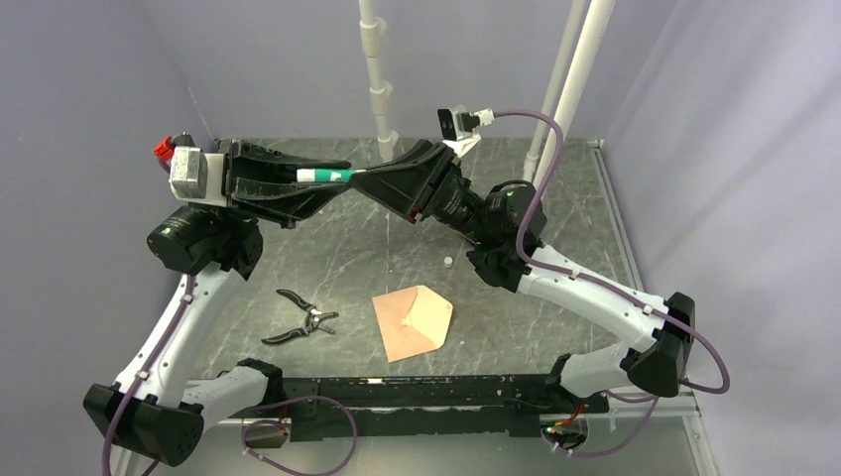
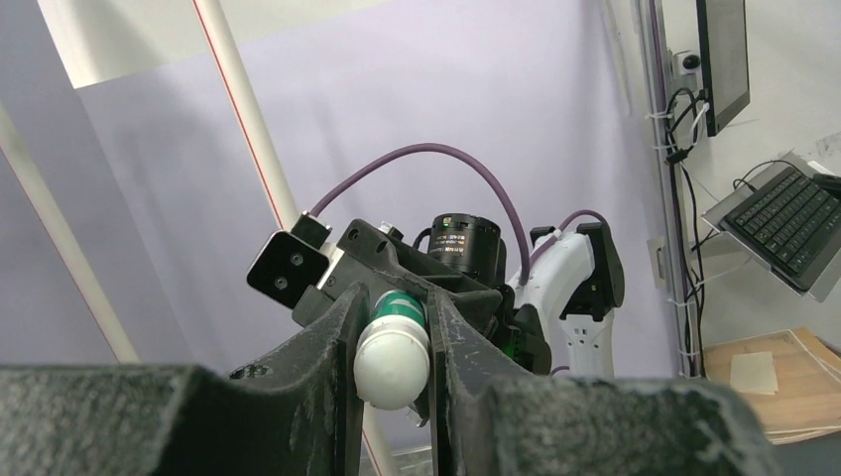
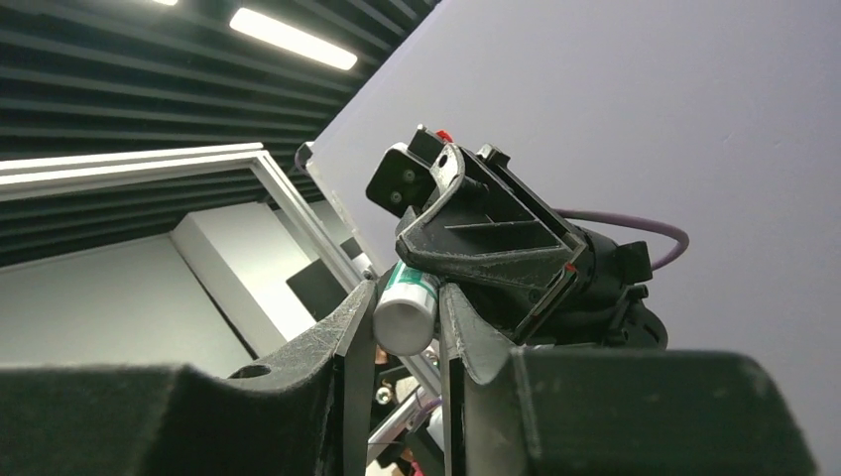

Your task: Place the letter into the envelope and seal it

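Observation:
The glue stick's green body is pinched by my left gripper, so that gripper should open while my right gripper pulls the stick back, and then my left gripper should pinch only the white end (image 1: 305, 176).
A green and white glue stick (image 1: 325, 175) hangs in the air above the back of the table, held level between both grippers. My left gripper (image 1: 335, 177) is shut on the green body; in the left wrist view the white rounded end (image 2: 394, 355) sticks out past the pinch, toward the palm. My right gripper (image 1: 371, 179) grips the other end, and the stick's flat white end (image 3: 405, 319) touches both of its fingers. The pinkish-tan envelope (image 1: 415, 319) lies flat on the table near the front, its paler pointed part toward the right. The letter does not show apart from it.
Black-handled pliers (image 1: 302, 320) lie open on the table left of the envelope. White pipes (image 1: 379, 79) rise at the back edge. Both arms reach up and meet over the rear of the dark marbled table (image 1: 555, 248).

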`<state>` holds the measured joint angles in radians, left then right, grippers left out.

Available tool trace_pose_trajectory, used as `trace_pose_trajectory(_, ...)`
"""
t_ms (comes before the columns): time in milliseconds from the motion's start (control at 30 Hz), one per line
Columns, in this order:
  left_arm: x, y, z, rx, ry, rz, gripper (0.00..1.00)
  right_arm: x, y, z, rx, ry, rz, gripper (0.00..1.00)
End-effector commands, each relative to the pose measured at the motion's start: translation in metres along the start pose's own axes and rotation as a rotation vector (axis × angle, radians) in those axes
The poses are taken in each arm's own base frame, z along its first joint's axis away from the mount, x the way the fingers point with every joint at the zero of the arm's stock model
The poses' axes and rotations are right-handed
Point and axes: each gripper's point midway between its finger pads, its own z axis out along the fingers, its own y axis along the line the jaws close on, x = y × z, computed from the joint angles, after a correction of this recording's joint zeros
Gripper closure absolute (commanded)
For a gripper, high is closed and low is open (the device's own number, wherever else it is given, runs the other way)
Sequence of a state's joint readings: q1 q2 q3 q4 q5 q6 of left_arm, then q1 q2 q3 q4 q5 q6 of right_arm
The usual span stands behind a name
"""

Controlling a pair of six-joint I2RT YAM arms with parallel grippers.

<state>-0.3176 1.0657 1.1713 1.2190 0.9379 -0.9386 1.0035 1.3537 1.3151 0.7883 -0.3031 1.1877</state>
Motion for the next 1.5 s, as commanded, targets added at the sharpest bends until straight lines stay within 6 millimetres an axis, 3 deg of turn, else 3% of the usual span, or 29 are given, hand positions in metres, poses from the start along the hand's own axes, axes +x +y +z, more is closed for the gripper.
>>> trace_pose_trajectory(0, -0.009, -0.009, 0.003, 0.050, -0.023, -0.015, 0.93, -0.024, 0.061, -0.006, -0.172, -0.082, -0.051, 1.00)
trace_pose_trajectory(167, -0.009, -0.007, 0.003, 0.023, 0.010, 0.016, 0.62, -0.030, 0.053, -0.011, -0.112, -0.121, -0.099, 1.00)
trace_pose_trajectory(267, -0.006, -0.010, 0.002, 0.022, 0.040, 0.023, 0.48, -0.034, 0.049, -0.014, -0.070, -0.140, -0.136, 1.00)
trace_pose_trajectory(433, -0.003, -0.018, 0.003, 0.070, 0.090, 0.024, 0.41, -0.034, 0.045, -0.016, -0.044, -0.138, -0.145, 1.00)
trace_pose_trajectory(667, 0.000, 0.000, 0.002, -0.024, 0.117, 0.034, 0.28, -0.033, 0.031, -0.021, 0.044, -0.122, -0.210, 1.00)
trace_pose_trajectory(900, 0.002, 0.004, 0.003, -0.043, 0.162, 0.009, 0.25, -0.029, 0.027, -0.016, 0.090, -0.064, -0.239, 1.00)
trace_pose_trajectory(1133, 0.006, -0.003, 0.002, -0.008, 0.190, -0.006, 0.45, -0.034, 0.026, -0.019, 0.110, -0.079, -0.257, 1.00)
trace_pose_trajectory(1467, 0.012, -0.012, 0.002, 0.063, 0.251, -0.071, 0.45, -0.050, 0.025, -0.031, 0.157, -0.088, -0.249, 1.00)
